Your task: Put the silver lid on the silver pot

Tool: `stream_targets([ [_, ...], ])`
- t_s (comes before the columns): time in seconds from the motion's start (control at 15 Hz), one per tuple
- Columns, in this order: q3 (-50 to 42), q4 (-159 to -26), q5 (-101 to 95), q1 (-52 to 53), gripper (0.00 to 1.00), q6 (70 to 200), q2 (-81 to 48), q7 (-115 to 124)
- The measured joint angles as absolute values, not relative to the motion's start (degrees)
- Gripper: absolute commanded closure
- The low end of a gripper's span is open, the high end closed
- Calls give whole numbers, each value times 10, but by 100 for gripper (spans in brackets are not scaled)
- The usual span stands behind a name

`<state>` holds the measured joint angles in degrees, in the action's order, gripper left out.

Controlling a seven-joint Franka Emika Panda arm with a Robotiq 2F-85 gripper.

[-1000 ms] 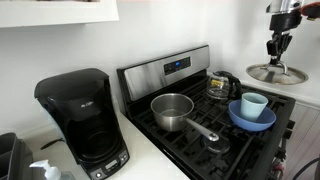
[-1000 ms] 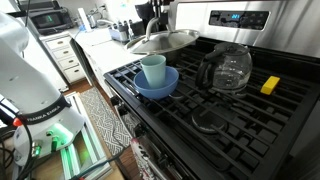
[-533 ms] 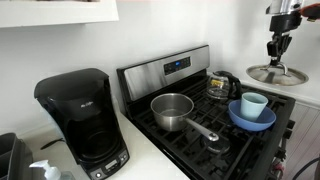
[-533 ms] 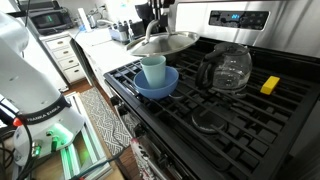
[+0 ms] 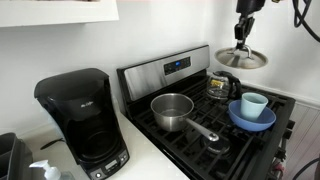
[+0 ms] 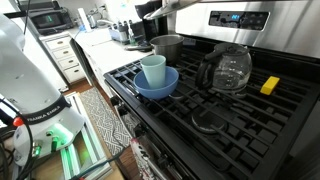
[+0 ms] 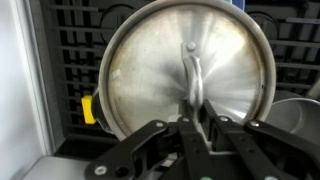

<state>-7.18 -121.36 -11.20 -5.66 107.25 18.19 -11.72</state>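
Next, my gripper releases the silver lid on the open rim of the silver pot (image 5: 172,104) (image 7: 303,118), so that it covers the pot's round opening. The lid is now over the glass kettle.
My gripper (image 5: 241,32) is shut on the handle of the silver lid (image 5: 241,58) and holds it in the air above the back of the stove, over the glass kettle (image 5: 221,84). The lid fills the wrist view (image 7: 150,70), with my fingers (image 7: 199,112) closed on its handle. The silver pot (image 5: 173,110) stands open on the stove's back burner, its long handle pointing toward the stove front. The pot also shows at the far end of the stove in an exterior view (image 6: 166,47).
A blue bowl (image 5: 251,117) holding a light cup (image 5: 254,104) sits on the stove beside the pot; it shows in both exterior views (image 6: 155,84). A black coffee maker (image 5: 82,120) stands on the counter. A yellow sponge (image 6: 270,85) lies near the kettle (image 6: 226,68).
My gripper has lifted the lid higher and carried it inward from above the blue bowl and cup to above the kettle. The lid has moved to the top edge of the other exterior view, no longer hiding the pot there.
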Motion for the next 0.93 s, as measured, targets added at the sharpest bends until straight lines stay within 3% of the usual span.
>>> stream_targets([
  [0.2, -44, -1137, -99, -14, 96, 1026, 147, -151],
  [0.27, -42, -1115, -91, -4, 85, 1009, 133, -173],
  [0.47, -40, -1109, -90, -3, 85, 1006, 122, -174],
  [0.53, -40, -1110, -90, -5, 96, 1006, 122, -174],
  [0.93, -38, -1112, -77, -3, 96, 1029, 89, -175],
])
